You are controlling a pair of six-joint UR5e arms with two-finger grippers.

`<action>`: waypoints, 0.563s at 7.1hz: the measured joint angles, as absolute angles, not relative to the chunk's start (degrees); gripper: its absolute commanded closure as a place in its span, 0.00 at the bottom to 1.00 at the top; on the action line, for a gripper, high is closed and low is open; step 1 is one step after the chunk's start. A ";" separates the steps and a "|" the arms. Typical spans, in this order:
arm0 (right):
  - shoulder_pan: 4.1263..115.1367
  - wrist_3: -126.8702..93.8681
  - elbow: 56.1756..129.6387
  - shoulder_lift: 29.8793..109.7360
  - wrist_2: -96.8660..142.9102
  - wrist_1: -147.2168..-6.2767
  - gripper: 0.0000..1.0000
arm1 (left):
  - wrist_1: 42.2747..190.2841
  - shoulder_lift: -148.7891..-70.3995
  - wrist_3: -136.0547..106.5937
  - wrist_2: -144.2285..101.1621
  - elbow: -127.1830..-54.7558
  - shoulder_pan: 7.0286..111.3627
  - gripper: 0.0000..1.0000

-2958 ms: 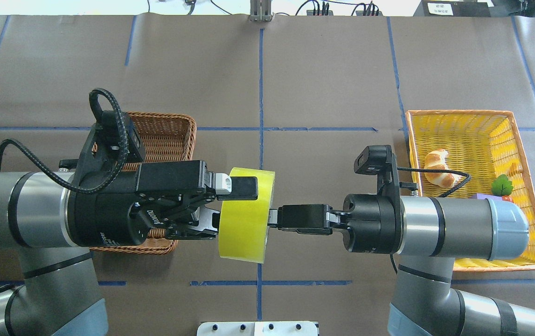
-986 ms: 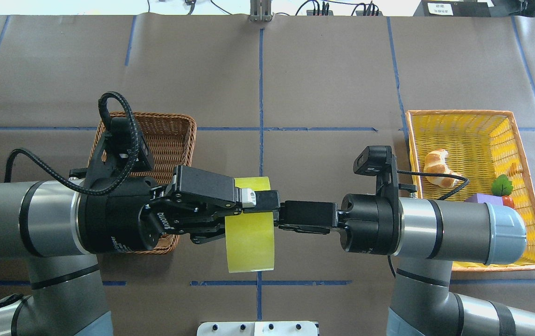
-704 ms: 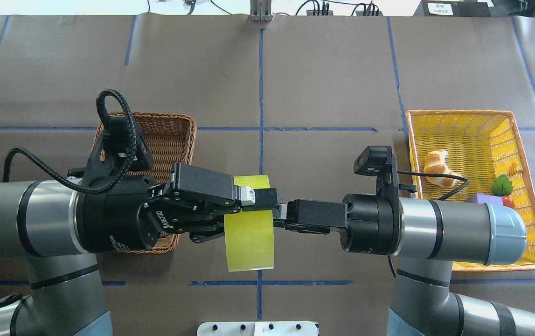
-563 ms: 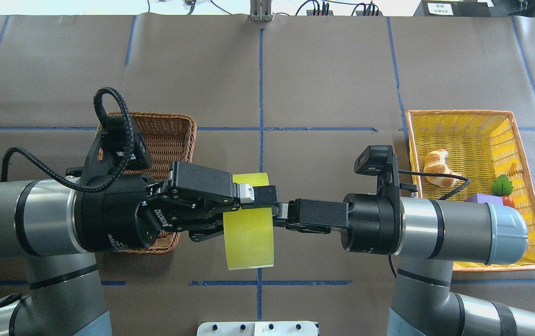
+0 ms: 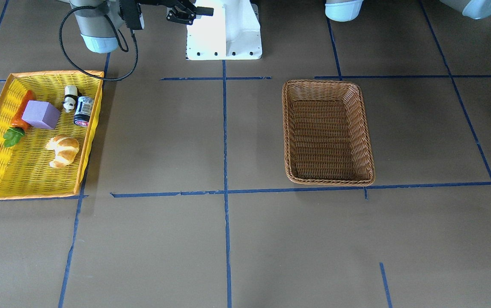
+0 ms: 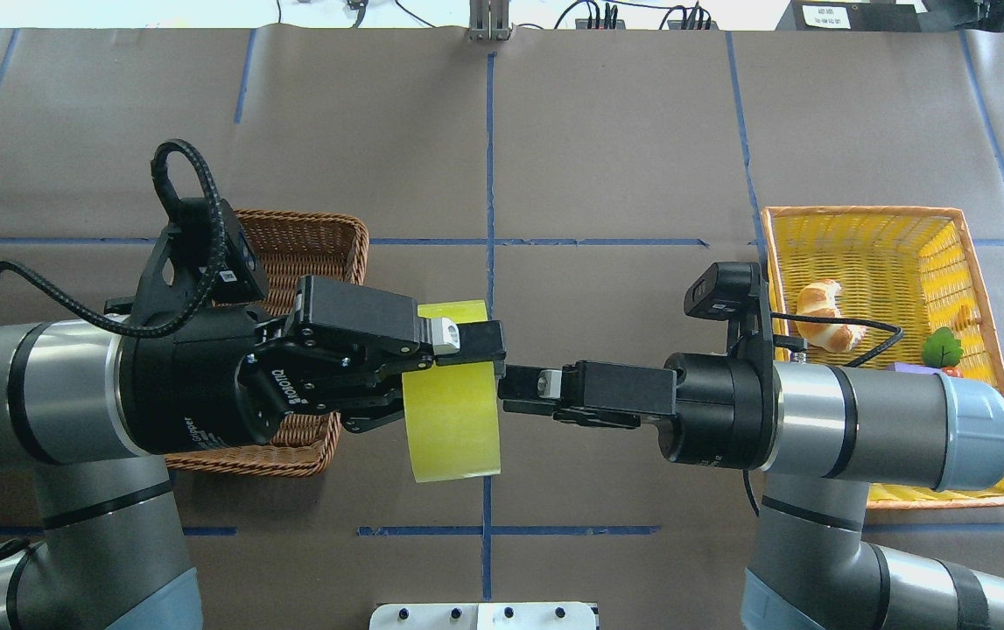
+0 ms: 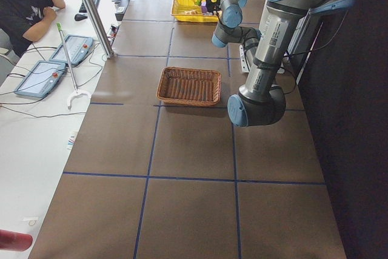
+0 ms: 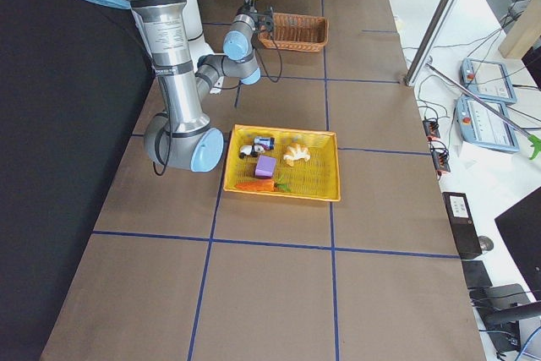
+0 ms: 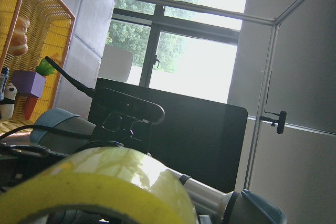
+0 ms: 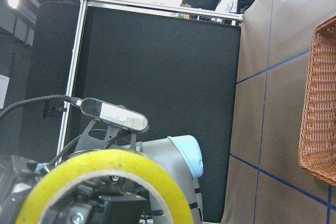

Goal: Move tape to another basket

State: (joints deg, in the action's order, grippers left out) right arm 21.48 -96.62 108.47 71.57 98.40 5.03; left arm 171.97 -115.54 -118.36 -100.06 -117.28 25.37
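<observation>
Next, I set my left gripper to let the tape go on the middle of the brown wicker basket's woven bottom (image 5: pixel 325 135).
The tape (image 6: pixel 453 411), a wide yellow roll, hangs in the air over the table's middle. My left gripper (image 6: pixel 477 343) is shut on its upper rim. My right gripper (image 6: pixel 510 395) is just to the right of the roll, apart from it, with its jaws wide open and empty. The tape fills the bottom of the left wrist view (image 9: pixel 105 182) and shows in the right wrist view (image 10: pixel 105 177). The brown wicker basket (image 6: pixel 318 236) lies empty under my left wrist and shows whole in the front view (image 5: pixel 328 85).
The yellow basket (image 6: pixel 974 262) at the right holds a croissant (image 6: pixel 821 311), a purple cube (image 5: pixel 40 114), a carrot, a small panda and a can. My right forearm lies over its near side. The robot's white base (image 5: pixel 224 30) stands between the arms.
My right gripper has let go of the tape and drawn back to the right. My left gripper, shut on the roll, has carried it slightly left and farther from the robot.
</observation>
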 measured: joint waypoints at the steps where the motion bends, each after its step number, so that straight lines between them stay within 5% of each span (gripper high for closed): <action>1: 22.57 -96.60 108.45 72.66 98.92 4.68 0.00 | 171.97 -115.30 -120.20 -99.98 -117.20 27.38 1.00; 4: 32.99 -96.65 108.91 73.74 110.15 -10.85 0.00 | 171.26 -113.84 -120.13 -100.05 -113.72 30.94 1.00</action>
State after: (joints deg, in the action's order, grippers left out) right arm 32.99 -96.65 108.91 73.74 110.15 -10.85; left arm 171.26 -113.84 -120.13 -100.05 -113.72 30.94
